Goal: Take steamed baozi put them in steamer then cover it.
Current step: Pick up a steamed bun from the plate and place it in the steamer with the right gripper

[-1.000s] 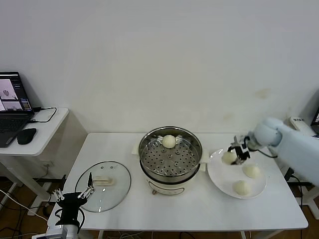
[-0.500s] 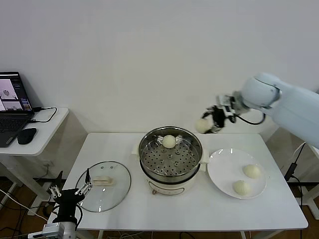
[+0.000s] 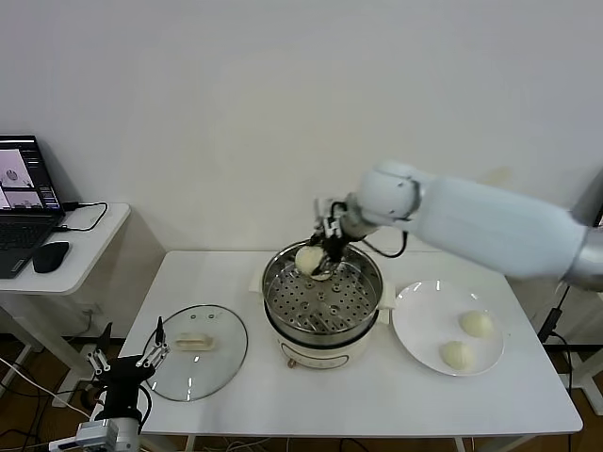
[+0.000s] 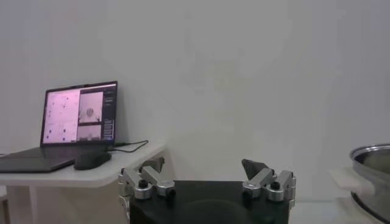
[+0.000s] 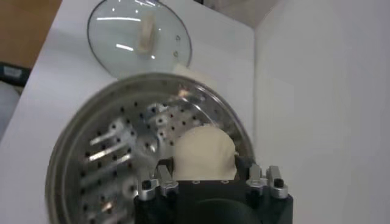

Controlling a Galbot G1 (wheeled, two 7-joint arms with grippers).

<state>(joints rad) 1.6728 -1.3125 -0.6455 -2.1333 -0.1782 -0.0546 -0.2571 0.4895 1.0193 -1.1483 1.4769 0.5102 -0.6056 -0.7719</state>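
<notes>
Next, my right gripper lets go of the baozi on the steamer tray (image 3: 286, 288) (image 5: 161, 119) near the rim facing the glass cover.
My right gripper (image 3: 323, 250) is shut on a cream-white baozi (image 3: 308, 259) and holds it just above the perforated tray at the back of the steamer (image 3: 273, 282). In the right wrist view the baozi (image 5: 204, 151) fills the space between the fingers of the gripper (image 5: 204, 165), over the steamer tray (image 5: 91, 158). Any baozi lying in the steamer is hidden behind it. Two baozi (image 3: 476, 323) (image 3: 457, 354) lie on the white plate (image 3: 415, 320). The glass cover (image 3: 195, 350) lies flat on the table left of the steamer. My left gripper (image 3: 124, 365) is open and empty, low at the table's front left corner.
A side table at the far left carries a laptop (image 3: 24, 184) and a mouse (image 3: 49, 256). The left wrist view shows the open gripper (image 4: 204, 165), the laptop (image 4: 79, 115) and the steamer's edge (image 4: 372, 155). The cover shows beyond the steamer in the right wrist view (image 5: 137, 30).
My right gripper lifted a baozi off the plate, carried it left over the steamer and came down to its back part. The left gripper shifted slightly left.
</notes>
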